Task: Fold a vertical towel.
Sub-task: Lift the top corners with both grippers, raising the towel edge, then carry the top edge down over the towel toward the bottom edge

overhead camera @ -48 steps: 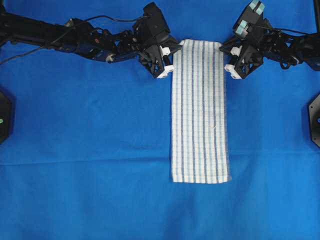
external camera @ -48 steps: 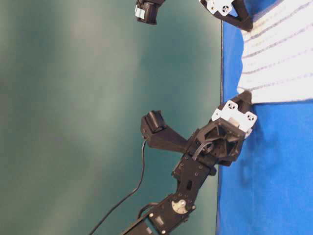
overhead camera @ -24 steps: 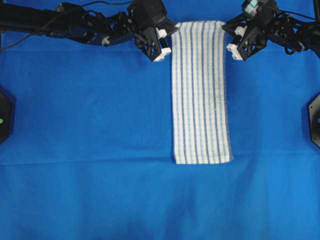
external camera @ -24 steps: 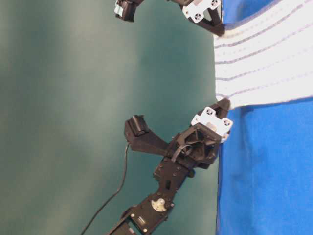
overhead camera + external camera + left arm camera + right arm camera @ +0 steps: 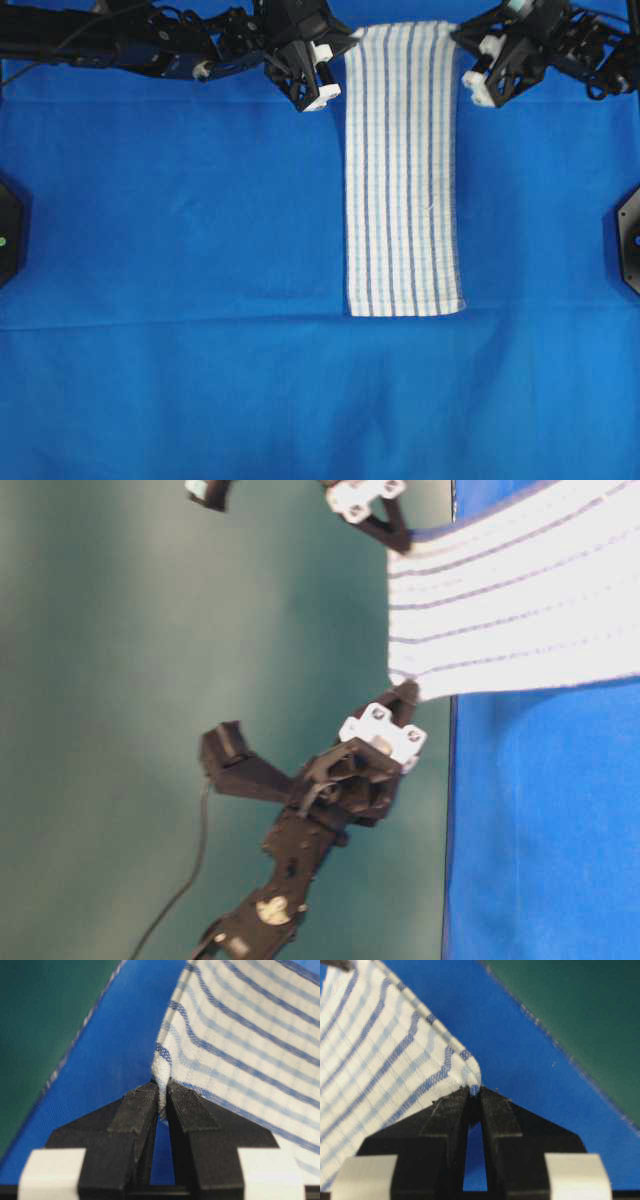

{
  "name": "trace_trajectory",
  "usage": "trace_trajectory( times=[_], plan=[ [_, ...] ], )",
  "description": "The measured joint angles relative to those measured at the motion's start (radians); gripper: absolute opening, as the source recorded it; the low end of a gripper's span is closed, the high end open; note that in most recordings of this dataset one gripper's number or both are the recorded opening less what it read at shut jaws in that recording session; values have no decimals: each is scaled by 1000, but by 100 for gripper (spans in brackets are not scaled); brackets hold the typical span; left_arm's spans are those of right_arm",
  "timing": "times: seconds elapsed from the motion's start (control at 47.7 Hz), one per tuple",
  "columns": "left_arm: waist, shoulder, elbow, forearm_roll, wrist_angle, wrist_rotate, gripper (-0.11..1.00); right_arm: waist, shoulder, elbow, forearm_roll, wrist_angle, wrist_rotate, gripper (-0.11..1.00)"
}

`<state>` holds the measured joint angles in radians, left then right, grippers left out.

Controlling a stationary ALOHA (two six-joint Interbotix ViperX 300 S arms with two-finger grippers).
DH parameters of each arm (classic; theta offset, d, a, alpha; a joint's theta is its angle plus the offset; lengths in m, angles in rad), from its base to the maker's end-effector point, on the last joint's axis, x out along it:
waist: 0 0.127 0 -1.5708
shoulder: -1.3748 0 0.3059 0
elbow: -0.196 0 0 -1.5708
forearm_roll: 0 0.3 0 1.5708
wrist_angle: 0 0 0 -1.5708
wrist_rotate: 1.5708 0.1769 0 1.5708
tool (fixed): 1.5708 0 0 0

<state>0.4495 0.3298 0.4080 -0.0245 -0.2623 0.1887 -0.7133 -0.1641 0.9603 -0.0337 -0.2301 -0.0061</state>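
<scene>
My left gripper has the towel's far corner. It will release that corner on top of the towel's near corner [image 5: 354, 303] along the same side.
The towel [image 5: 405, 170], white with blue lengthwise stripes, lies as a long strip running from the far edge of the table toward me. My left gripper [image 5: 347, 45] is shut on its far left corner, and my right gripper [image 5: 460, 42] is shut on its far right corner. In the left wrist view the black fingertips [image 5: 142, 1102] pinch the rolled hem of the towel [image 5: 240, 1035]. The right wrist view shows the same pinch on the towel [image 5: 380, 1060]. From table level the held end of the towel [image 5: 520, 610] is raised and stretched between the left gripper [image 5: 408, 688] and the right gripper [image 5: 400, 545].
A plain blue tablecloth [image 5: 180, 250] covers the table, with a crease across it near the towel's near end. Black fixtures sit at the left edge [image 5: 8, 230] and right edge [image 5: 630, 235]. The far table edge [image 5: 450, 780] lies just behind the grippers, against a green backdrop.
Both grippers have moved toward the far edge and risen, keeping their grips. The towel has slid that way with them, its near end moving away from me.
</scene>
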Motion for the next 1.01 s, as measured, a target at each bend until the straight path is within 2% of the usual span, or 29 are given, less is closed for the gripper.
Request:
trace_trajectory(
  times=[0.147, 0.482, 0.692, 1.006],
  plan=[
    [-28, -64, 15, 0, 2, 48, 5, 2, -110, 8, 0, 58, 0, 9],
    [-72, -153, 61, 0, 11, 51, 5, 54, -299, 89, -2, 86, 5, 9],
    [-143, -166, 92, 0, 35, 41, 5, 155, -391, 140, 6, 161, 23, 9],
    [-299, -189, 155, 0, 55, -32, 5, 380, -463, 176, 31, 295, 103, 9]
  ],
)
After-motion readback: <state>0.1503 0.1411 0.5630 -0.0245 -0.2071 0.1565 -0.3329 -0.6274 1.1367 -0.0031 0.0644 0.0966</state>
